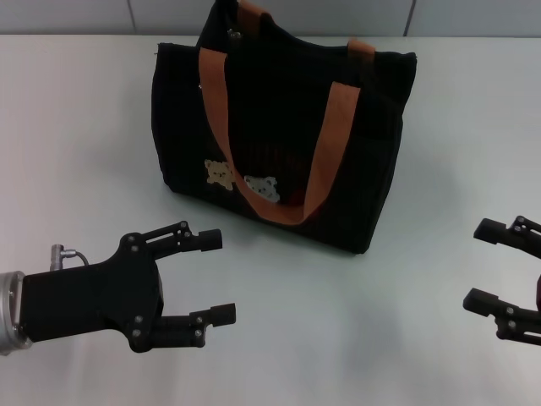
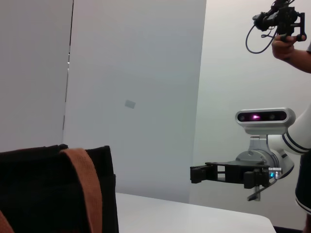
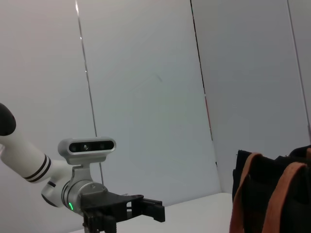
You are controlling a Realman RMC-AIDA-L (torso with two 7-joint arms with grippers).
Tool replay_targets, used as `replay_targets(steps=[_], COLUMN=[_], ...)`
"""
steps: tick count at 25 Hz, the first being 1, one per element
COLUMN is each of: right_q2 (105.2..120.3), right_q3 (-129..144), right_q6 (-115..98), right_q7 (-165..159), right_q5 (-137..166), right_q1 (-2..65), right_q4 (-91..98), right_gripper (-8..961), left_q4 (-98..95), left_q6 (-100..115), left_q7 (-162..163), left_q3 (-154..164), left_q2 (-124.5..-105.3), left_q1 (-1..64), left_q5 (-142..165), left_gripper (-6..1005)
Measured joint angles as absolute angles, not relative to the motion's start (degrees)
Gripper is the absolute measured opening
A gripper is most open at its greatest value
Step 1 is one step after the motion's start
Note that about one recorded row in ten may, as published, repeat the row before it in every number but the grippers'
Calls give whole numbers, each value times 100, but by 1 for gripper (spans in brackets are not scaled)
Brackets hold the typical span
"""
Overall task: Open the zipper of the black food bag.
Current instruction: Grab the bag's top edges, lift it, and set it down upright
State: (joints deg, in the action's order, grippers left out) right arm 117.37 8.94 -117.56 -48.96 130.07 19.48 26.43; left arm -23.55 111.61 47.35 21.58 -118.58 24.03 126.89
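The robot's left gripper will next grab the black food bag by the bag's side edge (image 1: 162,125) beside the tan bear patch, about halfway up.
The black food bag (image 1: 279,127) stands upright at the table's middle back, orange-brown handles (image 1: 330,144) draped over its near side, bear patches (image 1: 241,180) low on that side. A small metallic piece, seemingly the zipper pull (image 1: 234,35), shows at the top left; the zipper line itself I cannot make out. My left gripper (image 1: 217,277) hovers open in front of the bag, to its left. My right gripper (image 1: 480,264) hovers open at the right edge, clear of the bag. Each wrist view shows a bag corner (image 2: 53,194) (image 3: 272,194) and the opposite gripper (image 2: 197,174) (image 3: 155,212).
The white table (image 1: 84,152) spreads around the bag on all sides, with grey wall panels (image 1: 338,13) behind it. In the left wrist view a person's hand (image 2: 286,46) holds a device high up beyond the table.
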Motion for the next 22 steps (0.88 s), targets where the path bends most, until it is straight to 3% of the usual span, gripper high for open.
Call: replay_targets(steps=[16, 22], right_q2=[11766, 11850], right_q3=[909, 712], right_q6=[-11669, -11473], right_q7=[-4927, -4863], right_q5=[12989, 12705], right_q1=[2065, 1993], right_q4=[2612, 2558], right_gripper=[831, 830], left_q4=[-2419, -2180], left_q6=[11150, 10951], left_q7=[5059, 4358], left_q3=[2136, 1660], left_q2=[-11866, -11871], left_q1=[2520, 2293], left_q5=[12674, 12067], left_gripper=[839, 836])
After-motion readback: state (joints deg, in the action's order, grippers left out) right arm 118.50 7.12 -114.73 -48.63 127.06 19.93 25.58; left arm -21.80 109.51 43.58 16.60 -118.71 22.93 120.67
